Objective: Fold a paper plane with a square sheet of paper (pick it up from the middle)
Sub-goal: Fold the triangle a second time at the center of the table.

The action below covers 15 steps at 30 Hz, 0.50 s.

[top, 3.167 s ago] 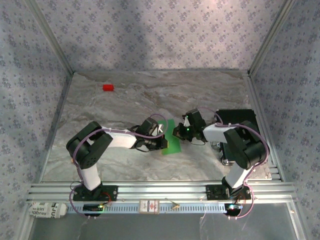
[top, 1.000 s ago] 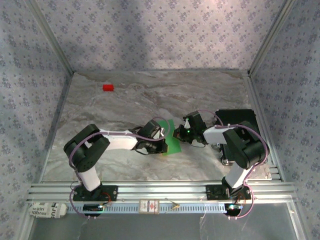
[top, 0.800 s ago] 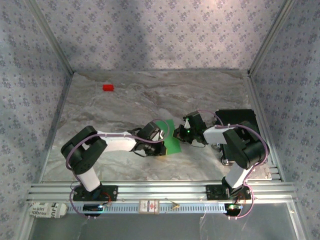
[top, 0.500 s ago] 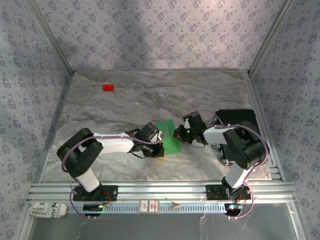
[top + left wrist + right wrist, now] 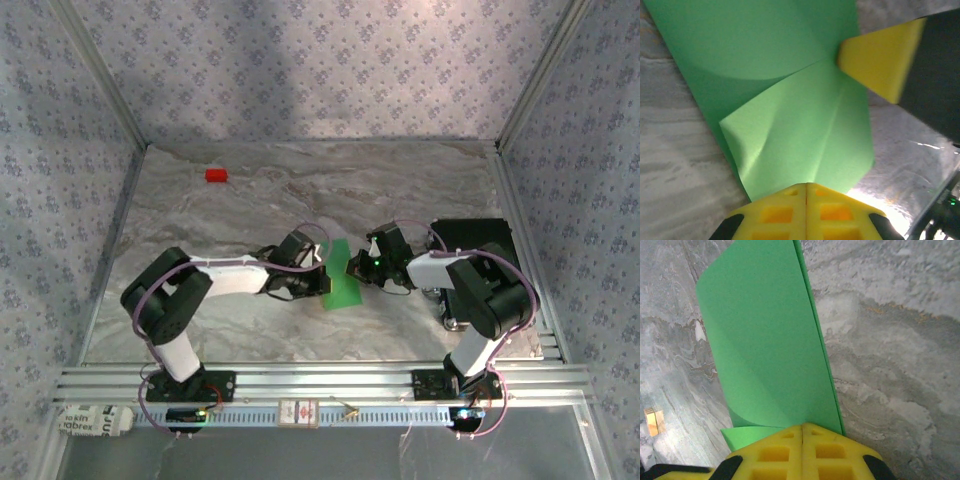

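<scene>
The shut fingers of my right gripper lie over the side of the sheet, inside its layered edge, so next my right gripper backs away, opens and pinches that edge (image 5: 837, 412).
The square sheet of paper (image 5: 343, 287) is bright green and folded over, lying on the marble table near its middle. My left gripper (image 5: 322, 272) is shut just above its left edge; in the left wrist view the sheet (image 5: 790, 125) runs beneath the closed yellow jaws (image 5: 806, 189). My right gripper (image 5: 357, 265) is shut over the opposite side of the sheet, without gripping the edge, and one of its yellow fingertips (image 5: 880, 65) pokes in at the upper right. From the right wrist the sheet (image 5: 765, 340) curves up and away from the closed jaws (image 5: 802, 429). A paper plane is out of view.
A small red block (image 5: 216, 175) lies at the far left of the table. A black box (image 5: 480, 235) sits by the right arm. Patterned walls close in the back and sides, and an aluminium rail (image 5: 320, 380) runs along the near edge.
The left gripper has stayed shut and lifted slightly while the paper stayed in place. The right arm has stayed still.
</scene>
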Each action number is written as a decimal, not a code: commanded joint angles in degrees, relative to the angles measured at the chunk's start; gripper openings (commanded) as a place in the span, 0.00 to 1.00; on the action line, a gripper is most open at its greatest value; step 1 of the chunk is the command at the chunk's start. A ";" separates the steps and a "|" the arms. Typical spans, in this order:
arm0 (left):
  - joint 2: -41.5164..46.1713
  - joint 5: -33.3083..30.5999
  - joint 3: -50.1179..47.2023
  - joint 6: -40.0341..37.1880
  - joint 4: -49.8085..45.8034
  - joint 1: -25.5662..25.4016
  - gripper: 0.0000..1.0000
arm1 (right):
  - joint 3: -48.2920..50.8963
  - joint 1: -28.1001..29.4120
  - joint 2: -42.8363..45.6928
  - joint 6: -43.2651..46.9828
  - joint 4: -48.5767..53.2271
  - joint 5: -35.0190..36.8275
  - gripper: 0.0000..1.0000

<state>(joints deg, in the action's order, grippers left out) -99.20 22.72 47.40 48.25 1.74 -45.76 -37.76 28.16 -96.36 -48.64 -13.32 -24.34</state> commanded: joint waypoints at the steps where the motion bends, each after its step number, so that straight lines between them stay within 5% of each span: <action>1: -1.99 0.27 0.22 0.30 -0.68 -0.04 0.04 | -0.56 -0.14 0.90 0.12 4.79 2.14 0.00; 15: -2.67 -0.31 -2.16 1.65 -0.33 0.05 0.01 | -2.71 3.40 3.31 0.42 7.05 -0.01 0.00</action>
<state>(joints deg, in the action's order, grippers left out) -100.55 23.35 46.28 49.60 4.16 -45.74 -39.18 30.41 -91.35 -48.42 -8.78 -24.25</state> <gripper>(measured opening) 0.047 0.052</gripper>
